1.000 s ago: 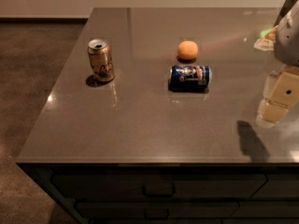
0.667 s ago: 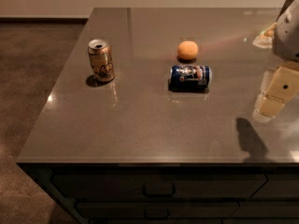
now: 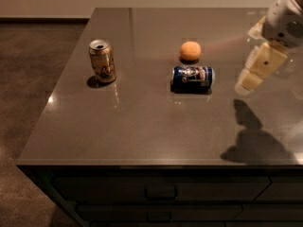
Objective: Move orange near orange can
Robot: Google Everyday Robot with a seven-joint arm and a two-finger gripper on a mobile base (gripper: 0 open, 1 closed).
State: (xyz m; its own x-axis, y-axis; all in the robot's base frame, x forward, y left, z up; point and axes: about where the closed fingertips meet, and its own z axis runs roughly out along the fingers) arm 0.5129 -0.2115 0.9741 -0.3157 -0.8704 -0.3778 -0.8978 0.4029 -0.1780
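The upper part of the orange (image 3: 193,46), just behind the dark blue can, is the next spot my gripper will go to and close on.
The orange (image 3: 190,50) is a small round fruit on the table's middle, toward the back. The orange can (image 3: 102,61) stands upright at the left side of the table, well apart from the fruit. My gripper (image 3: 251,77) hangs above the table at the right, to the right of the orange and higher than it, with its pale finger pointing down-left. It holds nothing that I can see.
A dark blue can (image 3: 192,78) lies on its side just in front of the orange. The grey table (image 3: 142,126) has its left and front edges in view, with drawers below. The gripper's shadow falls at the front right.
The gripper has moved a little to the left, toward the orange. The orange and both cans have not moved.
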